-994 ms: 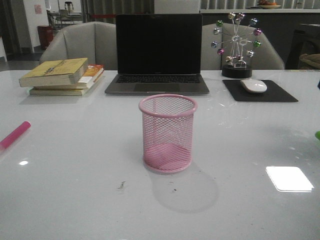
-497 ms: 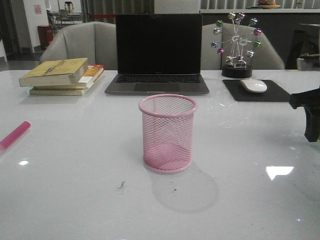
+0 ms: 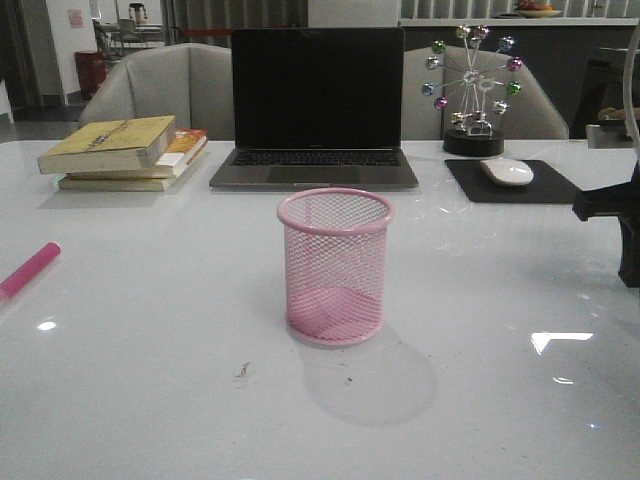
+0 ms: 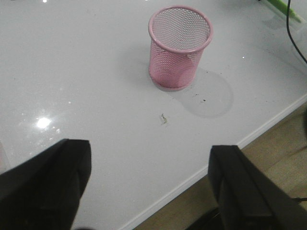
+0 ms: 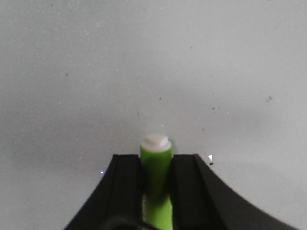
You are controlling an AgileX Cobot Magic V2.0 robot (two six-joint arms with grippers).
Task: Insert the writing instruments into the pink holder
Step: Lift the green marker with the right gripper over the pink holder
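Observation:
My right gripper will let go of the lime green marker, now held close to the table. It will then rest inside the pink holder point(image 3: 327, 243), tilted toward the magenta marker.
The pink holder point(image 3: 336, 267) stands upright mid-table; it also shows in the left wrist view point(image 4: 179, 47), with nothing inside. The magenta marker point(image 3: 28, 270) lies at the table's left edge. In the right wrist view my right gripper point(image 5: 156, 168) is shut on the lime green marker point(image 5: 156, 160), whose white end pokes out past the fingertips, close to the table. Only a dark part of the right arm point(image 3: 625, 220) shows at the front view's right edge. My left gripper point(image 4: 148, 187) is open over the table's near edge, well short of the holder. A green strip of marker point(image 4: 283, 7) lies beyond the holder.
At the back of the table are a laptop point(image 3: 316, 110), a stack of books point(image 3: 125, 150), a mouse point(image 3: 508, 171) on a black pad, and a ferris-wheel ornament point(image 3: 473, 90). The table's near edge point(image 4: 230, 153) runs beneath my left gripper.
The right arm has come into the front view at the right edge and now covers the spot where a bit of green showed. The holder and the magenta marker have not moved.

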